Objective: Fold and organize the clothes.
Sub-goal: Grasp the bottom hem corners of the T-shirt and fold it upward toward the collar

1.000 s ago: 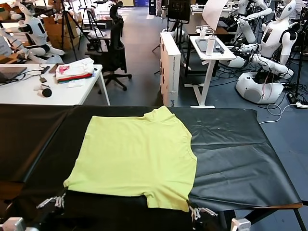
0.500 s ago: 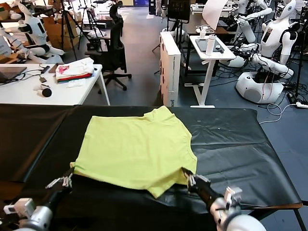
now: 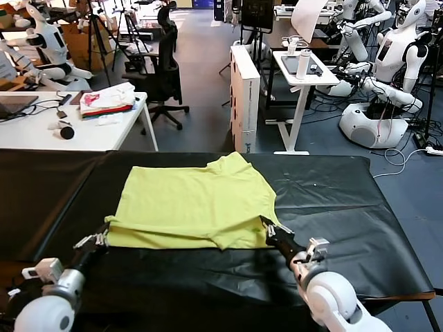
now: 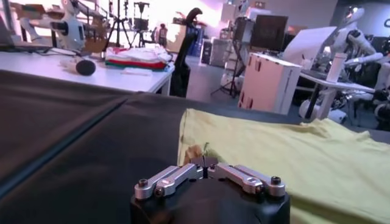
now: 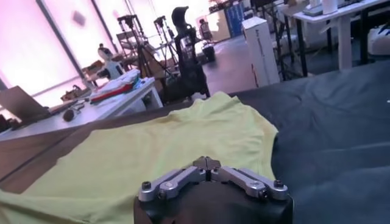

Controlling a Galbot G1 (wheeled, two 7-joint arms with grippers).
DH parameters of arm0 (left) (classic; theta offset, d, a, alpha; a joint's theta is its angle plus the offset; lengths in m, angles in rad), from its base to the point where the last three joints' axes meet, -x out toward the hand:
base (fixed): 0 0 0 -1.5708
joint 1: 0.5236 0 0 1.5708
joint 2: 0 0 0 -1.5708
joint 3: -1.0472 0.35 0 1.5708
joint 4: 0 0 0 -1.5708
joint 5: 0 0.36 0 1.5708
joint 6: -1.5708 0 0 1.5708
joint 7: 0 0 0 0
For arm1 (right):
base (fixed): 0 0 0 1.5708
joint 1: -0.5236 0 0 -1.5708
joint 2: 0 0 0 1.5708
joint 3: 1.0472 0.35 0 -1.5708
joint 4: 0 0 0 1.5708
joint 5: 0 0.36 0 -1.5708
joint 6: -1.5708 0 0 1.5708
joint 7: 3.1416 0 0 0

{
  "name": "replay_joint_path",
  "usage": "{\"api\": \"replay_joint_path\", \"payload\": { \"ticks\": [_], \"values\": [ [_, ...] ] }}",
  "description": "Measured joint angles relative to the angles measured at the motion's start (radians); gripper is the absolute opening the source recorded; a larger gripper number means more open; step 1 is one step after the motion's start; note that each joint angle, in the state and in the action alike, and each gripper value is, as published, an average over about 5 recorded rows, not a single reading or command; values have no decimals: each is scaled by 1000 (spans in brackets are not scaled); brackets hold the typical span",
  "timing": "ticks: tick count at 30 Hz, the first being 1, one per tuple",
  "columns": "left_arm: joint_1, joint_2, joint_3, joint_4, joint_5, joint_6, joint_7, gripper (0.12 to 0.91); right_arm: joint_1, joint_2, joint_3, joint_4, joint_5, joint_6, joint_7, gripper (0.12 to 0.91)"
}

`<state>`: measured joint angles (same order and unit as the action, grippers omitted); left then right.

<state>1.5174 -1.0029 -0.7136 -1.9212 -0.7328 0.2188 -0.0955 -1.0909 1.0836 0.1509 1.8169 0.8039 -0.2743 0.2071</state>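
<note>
The T-shirt's folded side slants and bunches near the robot's right gripper, so next the left gripper lets go of the hem, takes the near folded corner (image 3: 113,242) and pulls toward the robot.
The lime yellow-green T-shirt (image 3: 194,200) lies on the black table (image 3: 346,228), its neck at the right and its near part doubled over. My left gripper (image 3: 105,236) is shut on the shirt's near left corner, seen in the left wrist view (image 4: 206,163) with shirt cloth (image 4: 292,158) beyond it. My right gripper (image 3: 266,225) is shut on the near right corner, seen in the right wrist view (image 5: 207,162) over the shirt (image 5: 183,140). Both hold the shirt's near side edge, the right one at the sleeve, low above the shirt's near half.
A white desk (image 3: 41,135) with a white, red and pink cloth pile (image 3: 107,102) stands behind the table at the left. A white box (image 3: 243,97), an office chair (image 3: 163,69) and other robots (image 3: 394,62) stand beyond. Bare black table spreads to the right.
Both grippers have carried the shirt's near side and sleeve away from me, from the table's front edge towards its middle. The shirt's near part now lies folded over itself.
</note>
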Motion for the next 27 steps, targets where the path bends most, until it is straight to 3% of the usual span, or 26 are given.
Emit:
{"api": "replay_joint_path", "payload": {
  "ticks": [18,20,24,27],
  "values": [
    [-89,19,46,119,24,5,5,148,56,18,-13,-72,-5,-21,-16,156],
    [-91,21,47,121,24,8,4,148,51,11,-8,-63,-5,-30,-26,209],
    [-91,20,45,119,29,21,5,196,30,-12,6,-26,-5,-55,-42,423],
    [-83,20,38,108,32,26,4,350,6,-41,18,17,-3,-86,-42,613]
  ]
}}
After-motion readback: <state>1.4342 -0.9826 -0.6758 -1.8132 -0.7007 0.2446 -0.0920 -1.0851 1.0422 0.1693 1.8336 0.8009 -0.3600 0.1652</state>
